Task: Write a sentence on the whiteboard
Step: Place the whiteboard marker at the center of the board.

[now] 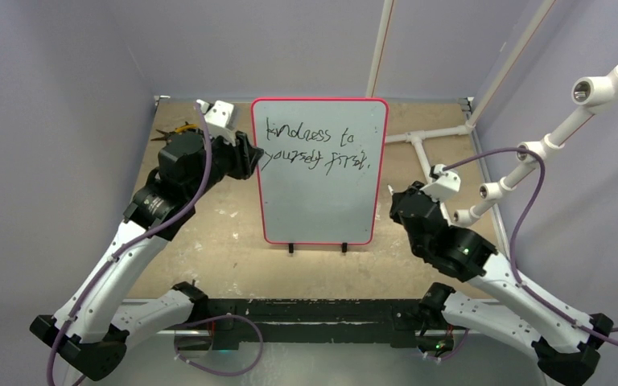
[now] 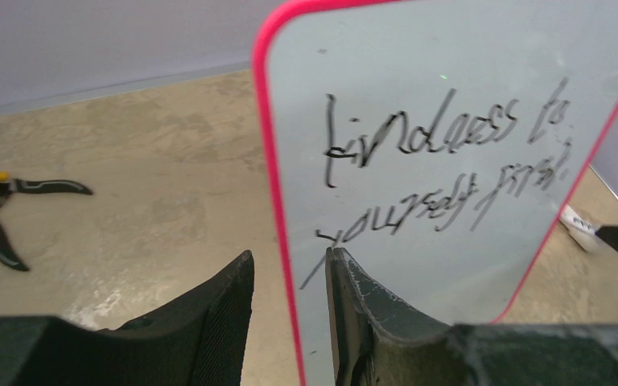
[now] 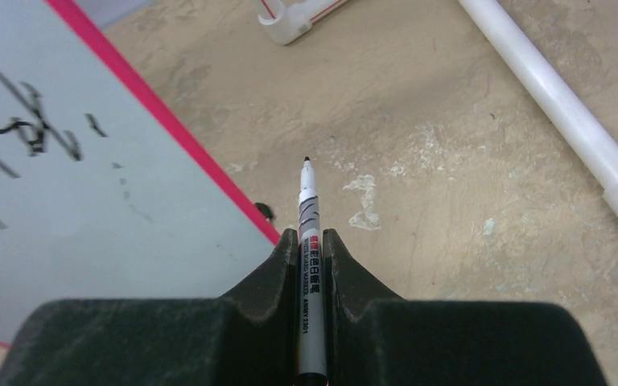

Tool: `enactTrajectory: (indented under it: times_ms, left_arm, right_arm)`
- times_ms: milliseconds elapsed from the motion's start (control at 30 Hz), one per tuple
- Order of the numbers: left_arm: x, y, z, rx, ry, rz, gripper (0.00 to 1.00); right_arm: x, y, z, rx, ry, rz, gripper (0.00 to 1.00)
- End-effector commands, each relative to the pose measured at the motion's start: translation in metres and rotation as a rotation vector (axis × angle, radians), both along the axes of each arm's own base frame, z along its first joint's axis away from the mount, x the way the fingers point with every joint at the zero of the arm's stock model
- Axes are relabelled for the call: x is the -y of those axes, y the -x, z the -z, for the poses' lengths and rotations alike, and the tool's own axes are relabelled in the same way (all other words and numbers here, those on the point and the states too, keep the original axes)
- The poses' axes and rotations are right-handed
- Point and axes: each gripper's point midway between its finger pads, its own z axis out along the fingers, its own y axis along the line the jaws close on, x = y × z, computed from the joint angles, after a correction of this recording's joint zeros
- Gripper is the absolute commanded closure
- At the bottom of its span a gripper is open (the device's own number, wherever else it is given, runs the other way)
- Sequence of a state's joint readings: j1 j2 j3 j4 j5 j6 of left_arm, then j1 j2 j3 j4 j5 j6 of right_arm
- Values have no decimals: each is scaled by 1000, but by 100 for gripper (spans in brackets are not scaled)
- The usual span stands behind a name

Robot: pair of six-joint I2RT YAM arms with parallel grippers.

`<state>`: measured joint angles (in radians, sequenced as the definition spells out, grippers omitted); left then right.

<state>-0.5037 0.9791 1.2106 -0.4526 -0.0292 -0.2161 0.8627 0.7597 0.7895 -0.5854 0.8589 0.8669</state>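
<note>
My right gripper should set the white marker down on the table (image 1: 361, 241) near the lower corner of the whiteboard, next to its closer black foot.
The whiteboard (image 1: 318, 201) stands upright mid-table on small black feet, with a red-pink rim. The sentence (image 1: 314, 145) in black script reads about "kindness to yourself first" in two lines; it also shows in the left wrist view (image 2: 442, 153). My left gripper (image 1: 249, 157) is open and straddles the board's left rim (image 2: 278, 161), one finger on each side, with a gap showing on the outer side (image 2: 290, 261). My right gripper (image 1: 397, 205) is to the right of the board and apart from it. It is shut (image 3: 312, 235) on a white marker (image 3: 309, 205), whose tip points at the table.
Yellow-and-black pliers (image 2: 0, 209) lie on the table at the far left (image 1: 173, 130). White PVC pipes (image 1: 442, 133) run along the right side and rise diagonally there (image 3: 547, 88). A small white object (image 2: 575, 225) lies past the board's right edge.
</note>
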Motion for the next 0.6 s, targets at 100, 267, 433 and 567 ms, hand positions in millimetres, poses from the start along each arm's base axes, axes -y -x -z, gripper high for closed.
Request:
enactTrajectory:
  times_ms: [100, 267, 433, 567]
  left_arm:
    - [-61, -13, -10, 67, 17, -252, 63]
    - [-102, -20, 26, 53, -4, -417, 62]
    - [-113, -22, 51, 38, -38, -462, 61]
    - [-116, -22, 67, 14, -66, -471, 60]
  right_arm:
    - [-14, -27, 28, 108, -156, 76, 100]
    - [-20, -29, 70, 55, -210, 89, 100]
    - [2, -25, 103, 38, -214, 193, 100]
    - [9, -24, 112, 49, -247, 203, 100]
